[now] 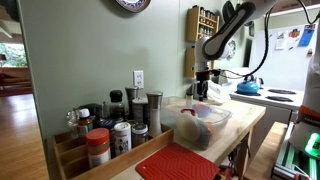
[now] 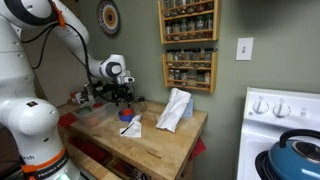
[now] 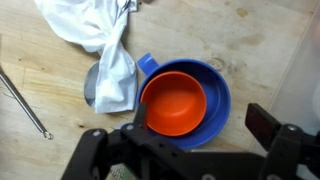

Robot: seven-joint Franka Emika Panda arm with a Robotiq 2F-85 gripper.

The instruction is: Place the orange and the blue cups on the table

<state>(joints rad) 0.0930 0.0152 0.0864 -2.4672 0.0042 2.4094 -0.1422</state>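
Observation:
I can see the orange cup nested inside the blue cup, so I will pinch only the orange cup's rim [image 3: 204, 106], lift it out and place it beside the blue cup.
In the wrist view an orange cup [image 3: 174, 103] sits nested inside a blue cup [image 3: 216, 95] on the wooden table [image 3: 40, 75]. My gripper [image 3: 202, 122] is open just above them. Its left finger is over the orange cup's left rim. Its right finger is outside the blue cup, to the right. Nothing is held. In an exterior view the cups [image 2: 128, 124] show as a small blue and orange shape under the gripper [image 2: 124, 103]. In an exterior view the gripper [image 1: 205, 86] hangs behind a clear container and the cups show through it.
A white cloth [image 3: 100, 40] lies over a metal disc [image 3: 92, 92] just left of the cups, with a thin metal rod [image 3: 25, 100] further left. A clear plastic container [image 1: 196, 122], a red mat [image 1: 180, 162], spice jars [image 1: 120, 130] and a stove with a blue kettle [image 2: 297, 160] stand around.

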